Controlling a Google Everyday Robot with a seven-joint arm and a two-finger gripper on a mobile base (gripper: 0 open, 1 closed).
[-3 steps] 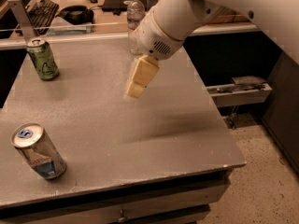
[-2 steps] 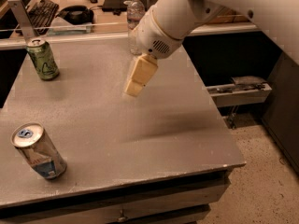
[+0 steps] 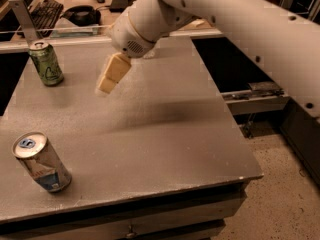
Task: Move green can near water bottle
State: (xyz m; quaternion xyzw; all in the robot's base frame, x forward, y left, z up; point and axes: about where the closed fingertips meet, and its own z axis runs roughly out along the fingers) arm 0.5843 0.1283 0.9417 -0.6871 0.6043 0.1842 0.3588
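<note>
The robot's gripper needs to next go to the green can at the far edge of the table and close around the middle of its body [image 3: 48,65].
The green can [image 3: 46,63] stands upright at the far left of the grey table [image 3: 165,129]. My gripper [image 3: 112,74] hangs from the white arm [image 3: 210,19] above the table's far middle. It is to the right of the green can, well apart from it, and holds nothing that I can see. The water bottle is hidden, probably behind the arm at the table's far edge.
A silver-and-blue can [image 3: 41,162] stands upright near the front left edge. Beyond the far edge is a desk with a keyboard [image 3: 45,9] and a dark headset [image 3: 80,15]. The table's right edge drops to the floor [image 3: 280,184].
The gripper has moved left across the table, closer to the green can. Both cans stay where they were.
</note>
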